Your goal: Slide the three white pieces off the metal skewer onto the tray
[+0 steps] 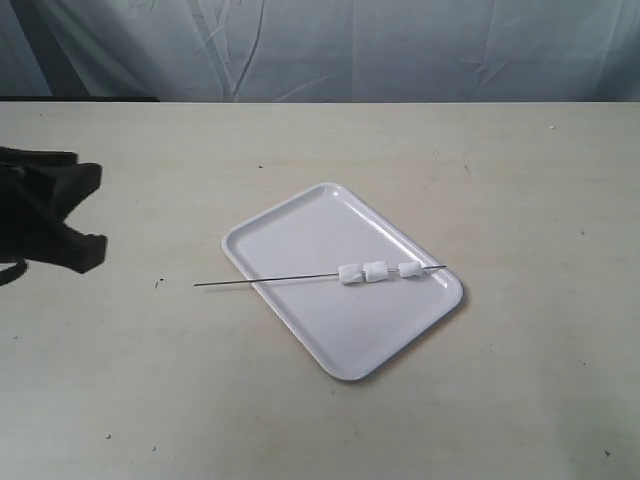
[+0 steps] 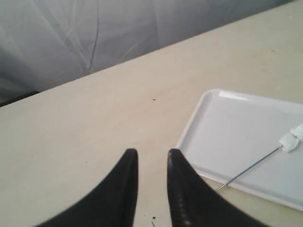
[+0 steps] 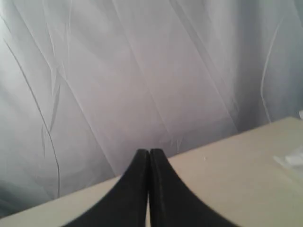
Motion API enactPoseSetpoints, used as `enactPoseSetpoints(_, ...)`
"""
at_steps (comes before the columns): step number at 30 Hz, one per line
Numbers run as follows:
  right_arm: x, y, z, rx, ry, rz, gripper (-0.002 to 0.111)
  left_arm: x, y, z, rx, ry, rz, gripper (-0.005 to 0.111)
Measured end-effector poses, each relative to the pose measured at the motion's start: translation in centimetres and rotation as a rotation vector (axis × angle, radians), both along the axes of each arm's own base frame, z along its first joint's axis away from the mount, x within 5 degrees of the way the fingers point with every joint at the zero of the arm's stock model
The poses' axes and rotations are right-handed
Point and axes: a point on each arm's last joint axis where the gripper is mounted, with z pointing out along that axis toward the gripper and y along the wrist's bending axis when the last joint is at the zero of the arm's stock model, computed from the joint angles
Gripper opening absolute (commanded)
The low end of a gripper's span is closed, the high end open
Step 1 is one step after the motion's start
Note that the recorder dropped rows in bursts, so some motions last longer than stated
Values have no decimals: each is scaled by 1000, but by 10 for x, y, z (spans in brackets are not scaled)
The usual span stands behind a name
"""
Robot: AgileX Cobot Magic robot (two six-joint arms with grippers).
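Next, my left gripper closes on the bare part of the metal skewer (image 1: pixel 280 279) (image 2: pixel 236 177) just inside the tray's rim, short of the white pieces.
The tray (image 1: pixel 300 235) lies at an angle in the middle of the table. The metal skewer (image 1: pixel 270 280) rests across it, its bare end jutting over the tray's left rim onto the table. The three white pieces (image 1: pixel 376 271) sit threaded in a row near the skewer's right end, above the tray. My left gripper (image 1: pixel 95 214) is open at the table's far left, well short of the skewer tip. In the left wrist view the gripper (image 2: pixel 151 156) holds nothing, with the tray (image 2: pixel 227 127), skewer (image 2: pixel 251 168) and two white pieces (image 2: pixel 288 141) off to one side. My right gripper (image 3: pixel 149 152) is shut and empty.
A pale curtain (image 1: pixel 330 45) hangs behind the table's far edge. Bare beige tabletop (image 1: pixel 520 180) surrounds the tray on every side. The right arm is outside the exterior view; its wrist camera faces the curtain (image 3: pixel 118 71) and a strip of table.
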Motion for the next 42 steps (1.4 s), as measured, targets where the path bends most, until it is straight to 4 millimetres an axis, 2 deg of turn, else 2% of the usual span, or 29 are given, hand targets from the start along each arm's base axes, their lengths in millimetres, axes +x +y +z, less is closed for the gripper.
enactPoseSetpoints(5, 0, 2, -5, 25, 51, 34, 1, 31, -21, -5, 107, 138, -32, 19)
enactPoseSetpoints(9, 1, 6, -6, 27, 64, 100, 1, 49, -25, -12, 212, 303, -3, 19)
enactPoseSetpoints(14, 7, 13, -10, 18, 174, 205, 1, 57, -25, -15, 312, 474, 33, 19)
enactPoseSetpoints(17, 12, 19, -1, 2, 251, 271, 1, 58, -26, -14, 333, 511, 28, 19)
enactPoseSetpoints(24, 37, 38, 17, -95, 515, 417, 1, 60, -43, -11, 282, 572, -135, 19)
enactPoseSetpoints(30, 64, 54, 24, -174, 749, 487, 1, 75, -63, -30, 288, 563, -321, 19)
enactPoseSetpoints(37, 79, 60, 11, -229, 864, 505, 1, 98, -78, -62, 387, 469, -488, 21)
enactPoseSetpoints(42, 83, 62, 6, -254, 893, 511, 1, 118, -89, -68, 416, 405, -536, 35)
